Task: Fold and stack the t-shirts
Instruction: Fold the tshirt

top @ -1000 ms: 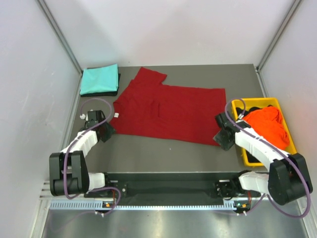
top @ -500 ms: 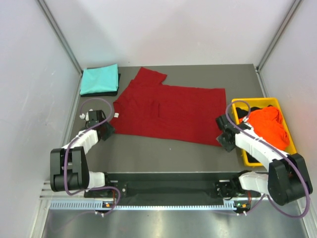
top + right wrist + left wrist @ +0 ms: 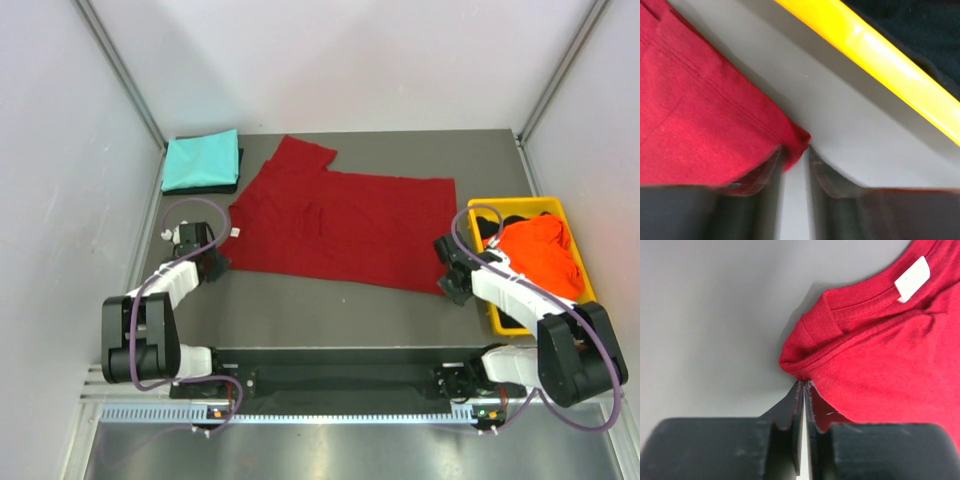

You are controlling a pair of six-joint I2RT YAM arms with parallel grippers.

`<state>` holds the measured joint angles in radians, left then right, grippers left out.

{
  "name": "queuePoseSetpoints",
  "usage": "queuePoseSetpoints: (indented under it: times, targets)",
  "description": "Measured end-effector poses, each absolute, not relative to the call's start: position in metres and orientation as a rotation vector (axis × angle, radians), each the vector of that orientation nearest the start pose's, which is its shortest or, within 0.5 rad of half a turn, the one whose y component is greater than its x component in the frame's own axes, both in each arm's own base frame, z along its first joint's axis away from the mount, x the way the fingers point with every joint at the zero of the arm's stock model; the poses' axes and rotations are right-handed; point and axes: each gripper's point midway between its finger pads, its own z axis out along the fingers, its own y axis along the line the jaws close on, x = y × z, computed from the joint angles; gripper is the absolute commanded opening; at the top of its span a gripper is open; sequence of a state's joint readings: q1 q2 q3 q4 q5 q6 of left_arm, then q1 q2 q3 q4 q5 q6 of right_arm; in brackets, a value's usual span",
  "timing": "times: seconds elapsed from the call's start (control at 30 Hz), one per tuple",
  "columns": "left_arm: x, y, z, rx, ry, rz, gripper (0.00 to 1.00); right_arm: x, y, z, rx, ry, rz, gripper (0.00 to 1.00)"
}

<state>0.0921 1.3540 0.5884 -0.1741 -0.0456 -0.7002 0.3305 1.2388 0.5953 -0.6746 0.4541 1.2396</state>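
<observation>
Next, I open my left gripper and pinch the shoulder fold's corner [image 3: 786,361] before pulling the red t-shirt nearer, because its fingers meet only the edge of that t-shirt's shoulder fold.
The dark red t-shirt [image 3: 340,225] lies spread flat in the middle of the table. My left gripper [image 3: 215,262] is at its left edge. In the left wrist view its jaws [image 3: 804,383] are pinched shut on the bunched shoulder fold of the red t-shirt [image 3: 880,350], just below the collar. My right gripper [image 3: 452,278] is at the shirt's near right corner. In the right wrist view that gripper [image 3: 796,147] still shows a gap, with the corner of the red cloth [image 3: 700,110] between its tips. A folded teal t-shirt [image 3: 202,160] rests at the back left.
A yellow bin [image 3: 505,320] at the right holds an orange t-shirt [image 3: 540,250] and black cloth [image 3: 500,218]. Its rim [image 3: 880,60] runs close beside my right gripper. A white label [image 3: 912,279] sits inside the red collar. Grey walls close in both sides.
My left jaws have closed on the red shirt's shoulder edge. My right jaws have narrowed around the shirt's corner, and that gripper has shifted slightly toward it.
</observation>
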Motion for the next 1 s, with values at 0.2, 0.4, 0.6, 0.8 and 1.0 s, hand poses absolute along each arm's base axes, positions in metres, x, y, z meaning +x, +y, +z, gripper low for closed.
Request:
queuePoseSetpoints:
  times: [0.2, 0.4, 0.6, 0.8, 1.0]
  targets:
    - [0.305, 0.010, 0.022, -0.994, 2.322, -0.182, 0.00, 0.220, 0.029, 0.021, 1.192, 2.339, -0.198, 0.00]
    - [0.299, 0.019, 0.024, -1.020, 2.318, -0.111, 0.00, 0.219, 0.026, 0.021, 1.134, 2.369, -0.222, 0.00]
    - [0.295, 0.026, 0.042, -1.018, 2.264, -0.078, 0.00, 0.216, 0.022, 0.021, 1.083, 2.399, -0.249, 0.00]
    - [0.292, 0.028, 0.053, -1.010, 2.240, -0.075, 0.28, 0.216, 0.022, 0.021, 1.050, 2.417, -0.252, 0.00]
    - [0.293, 0.021, 0.050, -1.017, 2.257, -0.116, 0.36, 0.217, 0.022, 0.021, 1.025, 2.426, -0.248, 0.00]
